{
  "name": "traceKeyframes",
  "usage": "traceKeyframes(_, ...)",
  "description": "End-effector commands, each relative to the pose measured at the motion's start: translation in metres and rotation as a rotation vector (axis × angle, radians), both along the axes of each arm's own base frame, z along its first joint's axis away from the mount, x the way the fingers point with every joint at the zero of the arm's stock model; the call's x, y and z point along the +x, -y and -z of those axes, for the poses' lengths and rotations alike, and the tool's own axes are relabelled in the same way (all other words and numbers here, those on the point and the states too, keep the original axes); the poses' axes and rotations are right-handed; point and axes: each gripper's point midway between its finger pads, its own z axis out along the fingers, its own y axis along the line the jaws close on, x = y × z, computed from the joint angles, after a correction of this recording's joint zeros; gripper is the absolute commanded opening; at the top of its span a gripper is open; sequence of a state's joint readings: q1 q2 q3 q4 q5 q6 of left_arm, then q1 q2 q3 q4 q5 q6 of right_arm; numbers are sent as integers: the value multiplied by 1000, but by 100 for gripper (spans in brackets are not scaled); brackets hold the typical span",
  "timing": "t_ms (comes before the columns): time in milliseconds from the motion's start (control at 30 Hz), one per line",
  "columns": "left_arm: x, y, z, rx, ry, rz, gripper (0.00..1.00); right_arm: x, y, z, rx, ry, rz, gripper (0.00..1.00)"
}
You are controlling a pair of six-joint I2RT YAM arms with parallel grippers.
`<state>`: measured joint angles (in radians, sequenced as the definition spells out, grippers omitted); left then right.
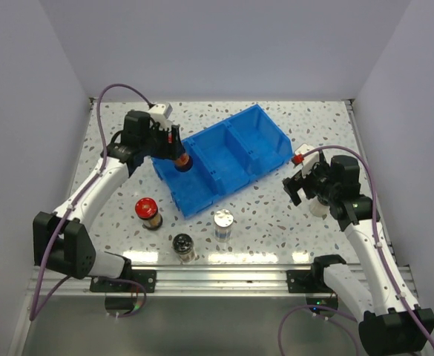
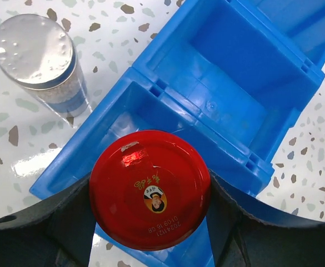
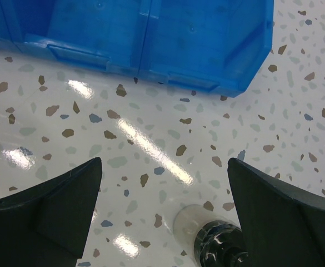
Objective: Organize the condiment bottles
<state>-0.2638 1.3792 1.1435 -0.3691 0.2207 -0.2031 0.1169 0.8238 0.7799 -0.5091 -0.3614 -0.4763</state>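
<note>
The robot's left gripper will stand the red-capped jar in the far half of the blue bin's end compartment (image 1: 182,176) (image 2: 154,172).
My left gripper (image 1: 176,152) is shut on a red-capped jar (image 1: 181,162) and holds it upright over the left compartment of the blue bin (image 1: 268,133). In the left wrist view its red cap (image 2: 150,189) fills the space between my fingers. On the table stand a second red-capped jar (image 1: 148,213), a black-capped jar (image 1: 184,247) and a silver-capped jar (image 1: 223,225), and another silver-capped jar, behind the bin, shows in the left wrist view (image 2: 37,55). My right gripper (image 1: 303,185) is open above a clear jar (image 3: 218,242) with a black cap, standing upright.
The bin (image 2: 229,150) lies diagonally across the middle of the speckled table, and its compartments look empty. Its near wall (image 3: 206,44) is just beyond my right gripper (image 3: 165,167). White walls enclose the table on the left, back and right.
</note>
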Motion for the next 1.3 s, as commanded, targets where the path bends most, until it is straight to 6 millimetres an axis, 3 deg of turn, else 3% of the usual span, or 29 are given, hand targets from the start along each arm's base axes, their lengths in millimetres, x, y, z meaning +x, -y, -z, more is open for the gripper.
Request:
traceKeyframes(0,28,19,-43,-26,165,53,0,3,-3,-8,-1,32,-21,99)
traceKeyframes(100,36,21,-21,8,125,40,0,4,-2,-8,-2,36,-17,99)
traceKeyframes(333,50,13,4,93,105,-22,10,5,-1,-7,-7,33,-14,99)
traceKeyframes(467,51,11,15,113,94,-29,32,5,-1,-7,-10,33,-16,99)
traceKeyframes(500,49,12,18,117,88,-24,47,5,-1,-6,-12,31,-12,99)
traceKeyframes(567,48,14,22,118,79,-15,53,5,-1,-6,-11,32,-14,99)
traceKeyframes(733,42,16,20,93,91,-8,64,5,-1,-6,-13,32,-12,99)
traceKeyframes(1167,34,21,0,52,136,23,74,6,1,-4,-20,29,-3,99)
traceKeyframes(1267,33,20,-1,56,138,25,82,6,2,-4,-22,28,-1,99)
